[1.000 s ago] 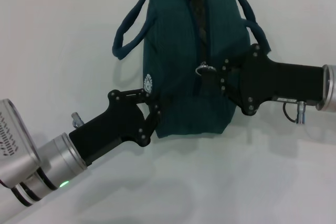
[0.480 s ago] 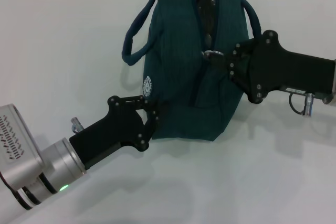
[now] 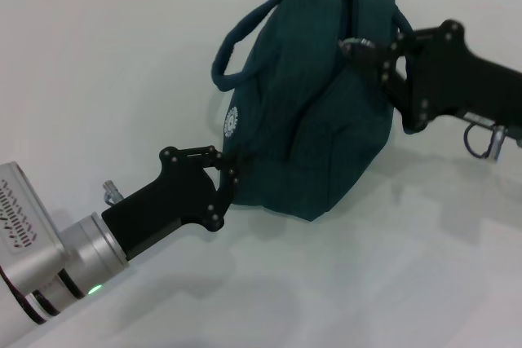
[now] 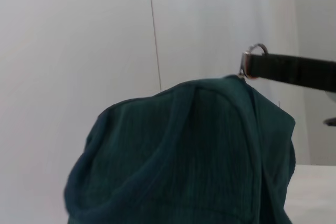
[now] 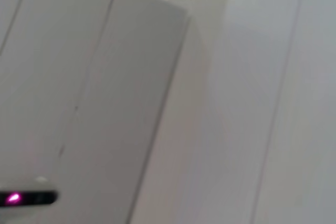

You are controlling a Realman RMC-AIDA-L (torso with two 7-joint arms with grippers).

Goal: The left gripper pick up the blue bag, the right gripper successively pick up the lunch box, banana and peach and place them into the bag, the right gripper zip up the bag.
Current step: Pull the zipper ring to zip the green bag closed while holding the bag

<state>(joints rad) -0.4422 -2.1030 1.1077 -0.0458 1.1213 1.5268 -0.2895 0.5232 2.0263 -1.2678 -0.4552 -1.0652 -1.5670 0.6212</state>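
Note:
I hold just the blue bag's lower corner edge with my left gripper, so it should take the bag's side higher and deeper (image 3: pixel 256 141) before my right gripper zips on.
The blue bag (image 3: pixel 310 112) lies tilted on the white table, its top seam drawn together. My left gripper (image 3: pixel 228 170) is shut on the bag's near lower corner. Against the bag's upper far end, my right gripper (image 3: pixel 371 46) is shut on the metal zipper pull (image 3: pixel 356 41). One handle (image 3: pixel 236 46) loops out to the left. In the left wrist view the blue bag (image 4: pixel 184 156) fills the lower part, and the zipper pull (image 4: pixel 254 52) is held by the right gripper's fingers (image 4: pixel 294 70). The lunch box, banana and peach are out of view.
The white table (image 3: pixel 106 79) spreads around the bag, with a wall line at its far edge. The right wrist view shows only pale panels and a small magenta light (image 5: pixel 13 198).
My right gripper has drawn the zipper pull up and to the right, closing the opening and dragging the bag's top that way. The bag has tilted. My left gripper kept its hold.

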